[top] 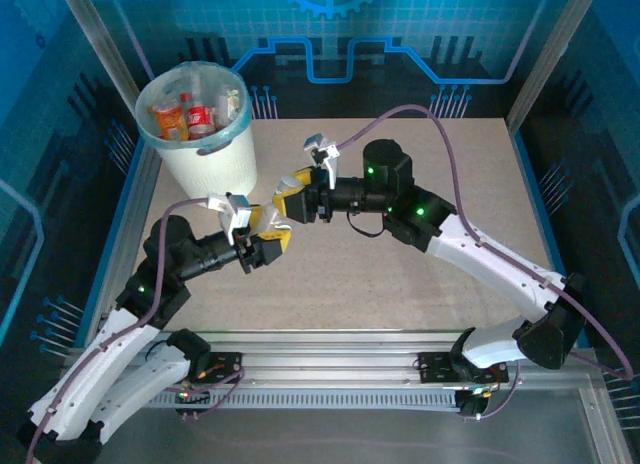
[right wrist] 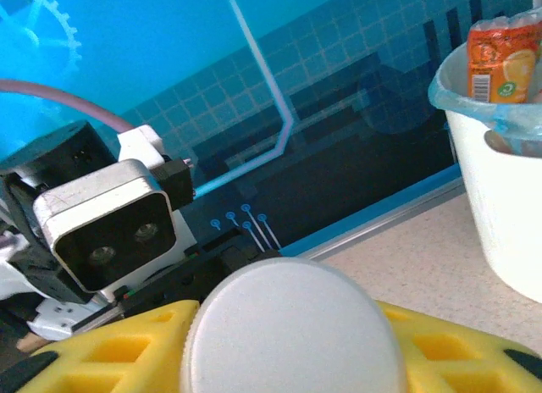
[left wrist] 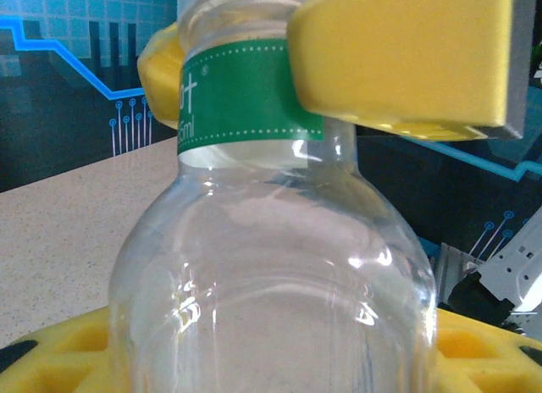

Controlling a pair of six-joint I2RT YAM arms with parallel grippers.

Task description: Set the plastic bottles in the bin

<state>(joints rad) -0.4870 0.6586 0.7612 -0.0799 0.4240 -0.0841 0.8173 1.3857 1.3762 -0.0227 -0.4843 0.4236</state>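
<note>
My left gripper will open and regrip just below the green label (left wrist: 267, 185) while my right gripper steadies the bottle, because it sits low on the bottle's wide body.
A clear plastic bottle (left wrist: 271, 283) with a green label and a white cap (right wrist: 292, 329) hangs above the table between both arms. My left gripper (top: 262, 234) is shut on its wide body, yellow fingers (left wrist: 51, 359) on each side. My right gripper (top: 292, 196) is shut on the cap end, one yellow pad (left wrist: 398, 54) pressed on the label and its fingers (right wrist: 110, 351) flanking the cap. The bin (top: 200, 134), a white bucket with a pale blue-green liner, stands at the far left and holds several bottles (top: 185, 119), red and orange. An orange-labelled one (right wrist: 501, 58) pokes above the rim.
The bin's white wall (right wrist: 500, 207) is close on the right in the right wrist view. Blue enclosure walls and metal frame posts (top: 110, 54) ring the speckled table (top: 400, 274). A purple cable (top: 440, 144) loops over the right arm.
</note>
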